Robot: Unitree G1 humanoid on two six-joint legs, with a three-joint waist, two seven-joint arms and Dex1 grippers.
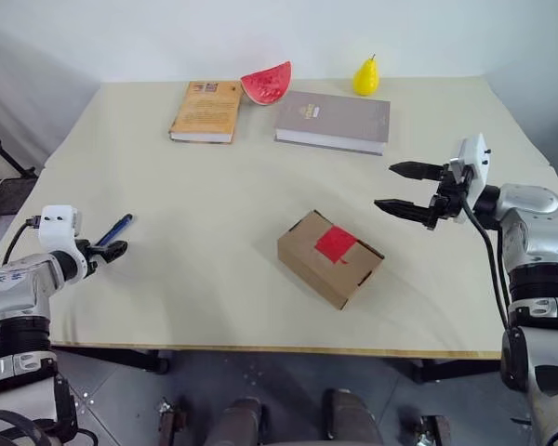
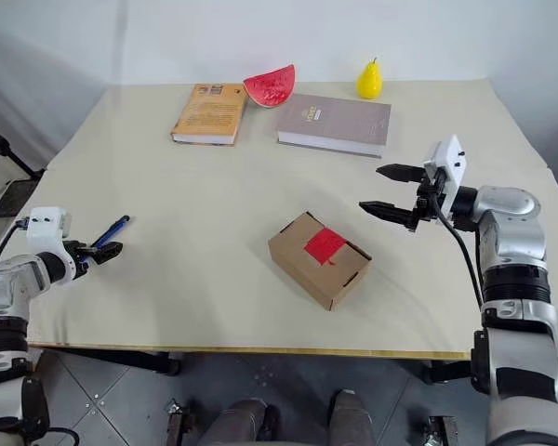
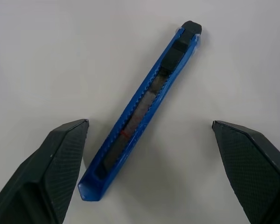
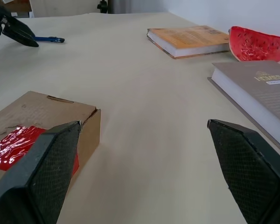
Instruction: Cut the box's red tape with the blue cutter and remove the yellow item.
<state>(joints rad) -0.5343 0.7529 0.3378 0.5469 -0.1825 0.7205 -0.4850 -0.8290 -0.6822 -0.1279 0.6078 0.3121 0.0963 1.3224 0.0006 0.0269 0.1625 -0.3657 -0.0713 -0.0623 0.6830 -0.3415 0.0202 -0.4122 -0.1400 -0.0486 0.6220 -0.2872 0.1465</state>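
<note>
The blue cutter (image 3: 126, 134) lies at a slant between my left gripper's open fingers, so next my left gripper should close on it as it lies, and the closing fingers will turn the cutter straighter between them.
The brown cardboard box (image 1: 327, 265) lies shut near the table's middle, with the red tape (image 1: 336, 243) square across its flap seam. The blue cutter (image 1: 117, 227) lies flat on the table at the left. My left gripper (image 1: 110, 249) is open just above the cutter. In the left wrist view the blue cutter (image 3: 140, 112) lies slantwise between the two spread fingers (image 3: 60, 158), untouched. My right gripper (image 1: 384, 186) hovers open and empty to the right of the box, pointing left past the back of it. The yellow item is in plain sight.
At the back of the table lie an orange book (image 1: 207, 111), a grey book (image 1: 335, 121), a red watermelon slice (image 1: 267, 84) and a yellow pear (image 1: 365, 77). The table's front edge (image 1: 260, 349) runs close below the box.
</note>
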